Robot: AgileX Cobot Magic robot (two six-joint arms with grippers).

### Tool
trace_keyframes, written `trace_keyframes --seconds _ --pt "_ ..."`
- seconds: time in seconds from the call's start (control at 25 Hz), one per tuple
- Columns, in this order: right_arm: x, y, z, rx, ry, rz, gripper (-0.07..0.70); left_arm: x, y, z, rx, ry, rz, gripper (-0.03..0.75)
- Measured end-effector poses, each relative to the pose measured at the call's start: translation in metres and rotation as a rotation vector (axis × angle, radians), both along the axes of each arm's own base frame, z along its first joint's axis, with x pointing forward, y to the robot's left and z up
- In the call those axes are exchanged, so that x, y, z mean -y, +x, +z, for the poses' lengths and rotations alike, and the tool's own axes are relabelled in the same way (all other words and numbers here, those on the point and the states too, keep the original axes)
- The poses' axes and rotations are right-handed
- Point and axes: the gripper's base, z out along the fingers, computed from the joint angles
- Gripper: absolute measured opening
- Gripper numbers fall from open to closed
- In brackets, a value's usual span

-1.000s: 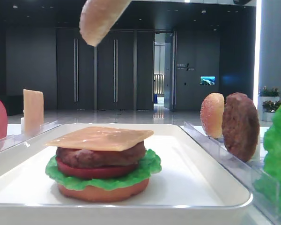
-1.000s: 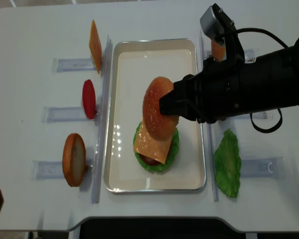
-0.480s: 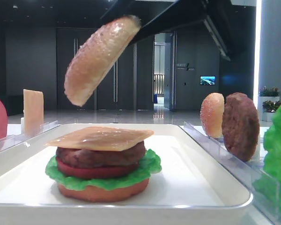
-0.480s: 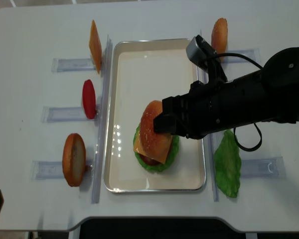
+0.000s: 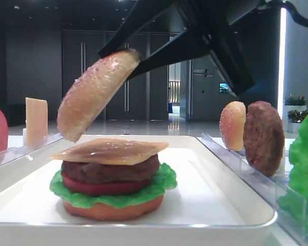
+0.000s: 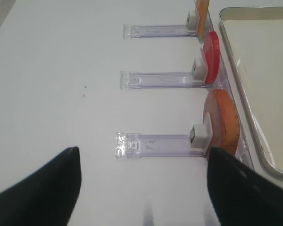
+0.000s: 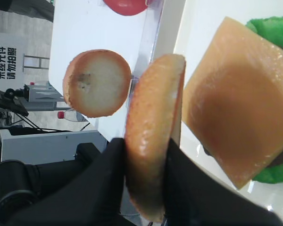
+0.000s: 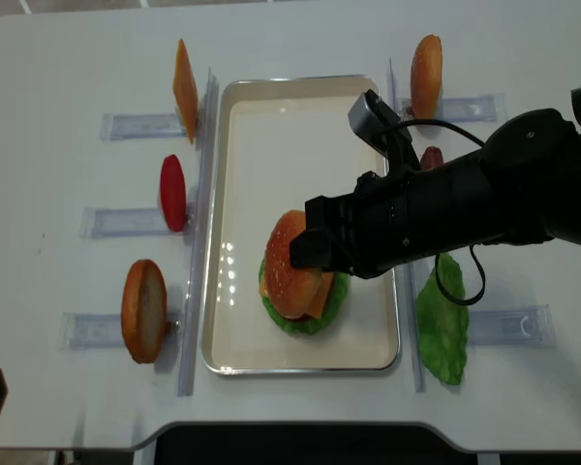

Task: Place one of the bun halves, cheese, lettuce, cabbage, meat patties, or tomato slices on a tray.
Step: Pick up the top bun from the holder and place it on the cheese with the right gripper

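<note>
Next, my right gripper lets go of the seeded golden bun half on the cheese (image 8: 301, 265) (image 7: 243, 101) that is on top of the stack.
My right gripper (image 7: 145, 147) is shut on a seeded golden bun half (image 5: 95, 95), pinching it across its thickness. The bun half (image 8: 290, 263) hangs tilted, its low edge just above the cheese (image 5: 110, 150) that tops a stack on the white tray (image 5: 231, 200). Below the cheese lie a meat patty (image 5: 108, 170), a tomato slice, lettuce (image 5: 161, 183) and a bun base. In the right wrist view the bun half (image 7: 153, 117) stands edge-on beside the cheese (image 7: 236, 117). My left gripper (image 6: 141, 188) is open over bare table, holding nothing.
Clear holders flank the tray (image 8: 234, 126). On the left stand a cheese slice (image 8: 184, 77), a tomato slice (image 8: 172, 192) and an orange-tan bun piece (image 8: 143, 310). On the right are a second seeded bun (image 8: 426, 76), a patty (image 5: 263, 138) and lettuce (image 8: 443, 329).
My right gripper has come down and towards the tray's near end with the bun half, from high above the tray to just over the cheese. The stack has not moved.
</note>
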Motion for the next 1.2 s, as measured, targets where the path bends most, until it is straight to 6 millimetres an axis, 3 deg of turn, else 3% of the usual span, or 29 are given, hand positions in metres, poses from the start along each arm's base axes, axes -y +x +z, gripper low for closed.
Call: trace_keyframes --seconds 0.64,0.96,1.2 --pt "-0.002 0.003 0.003 0.016 0.049 -0.023 0.174 0.0 0.0 0.0 0.0 0.0 0.0 0.636" --pt "-0.008 0.006 -0.016 -0.044 0.044 -0.003 0.173 0.0 0.0 0.0 0.0 0.0 0.0 0.636" --pt "-0.008 0.007 -0.018 -0.041 0.042 0.001 0.172 0.0 0.0 0.0 0.0 0.0 0.0 0.636"
